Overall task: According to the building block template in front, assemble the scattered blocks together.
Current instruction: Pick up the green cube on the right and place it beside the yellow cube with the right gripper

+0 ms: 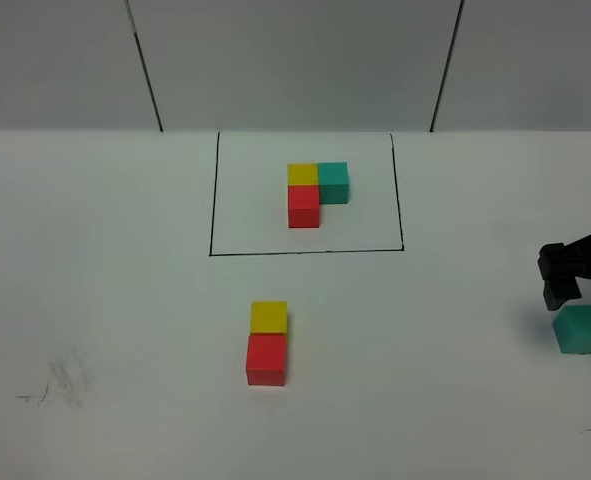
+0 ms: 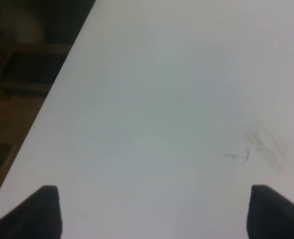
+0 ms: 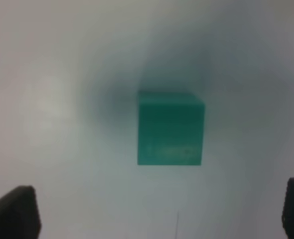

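Next, I close my right gripper around the middle of the lone teal cube [image 1: 580, 330] [image 3: 170, 133], with one finger on its side that faces the scattered red cube.
The building block template [image 1: 316, 192] is an L of yellow, teal and red cubes inside a thin black drawn rectangle [image 1: 305, 251] at the back middle. Of the scattered blocks, the yellow cube [image 1: 268, 317] and the red cube [image 1: 266, 359] sit touching in a line in front of the frame. The teal cube [image 1: 581, 329] lies alone at the far right. My right gripper [image 1: 573, 290] hovers over it, open and empty. In the right wrist view the teal cube [image 3: 170, 128] lies ahead of the open right gripper [image 3: 161, 214]. My left gripper [image 2: 159, 216] is open and empty over bare table.
The white table [image 1: 125, 250] carries pencil smudges [image 1: 60, 385] at the front left, which also show in the left wrist view [image 2: 258, 149]. The table's left edge [image 2: 62, 84] drops to a dark floor. Grey wall panels stand behind.
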Tool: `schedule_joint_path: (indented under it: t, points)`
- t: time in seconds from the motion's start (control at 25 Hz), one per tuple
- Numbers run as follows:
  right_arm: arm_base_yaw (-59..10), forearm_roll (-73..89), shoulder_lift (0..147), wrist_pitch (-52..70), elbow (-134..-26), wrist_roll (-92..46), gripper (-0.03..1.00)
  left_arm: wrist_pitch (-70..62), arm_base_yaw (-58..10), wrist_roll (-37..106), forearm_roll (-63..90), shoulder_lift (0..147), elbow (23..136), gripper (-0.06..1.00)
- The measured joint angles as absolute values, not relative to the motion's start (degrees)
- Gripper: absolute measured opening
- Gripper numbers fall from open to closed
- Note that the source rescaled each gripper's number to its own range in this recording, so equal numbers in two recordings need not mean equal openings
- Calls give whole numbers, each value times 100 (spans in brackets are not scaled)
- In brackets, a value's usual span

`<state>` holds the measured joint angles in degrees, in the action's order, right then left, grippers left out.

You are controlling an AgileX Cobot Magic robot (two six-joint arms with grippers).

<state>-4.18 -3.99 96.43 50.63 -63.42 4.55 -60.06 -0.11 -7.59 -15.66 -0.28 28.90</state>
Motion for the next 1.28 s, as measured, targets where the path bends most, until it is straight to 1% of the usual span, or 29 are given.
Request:
schedule_joint_path:
  t: [0.4, 0.76, 0.96, 1.28]
  points:
    - [-406, -490, 10147, 4741, -6346, 460, 99, -6006, -11, -759, -1566, -28, 2890, 82]
    - [-189, -495, 10468, 4656, -6346, 460, 98, -6006, -11, -759, -1566, -28, 2890, 82]
    - [-185, -457, 10568, 4434, -6346, 460, 98, -6006, -11, -759, -1566, -28, 2890, 82]
    - [-185, -419, 10856, 4407, -6346, 460, 96, -6006, -11, -764, -1566, -28, 2890, 82]
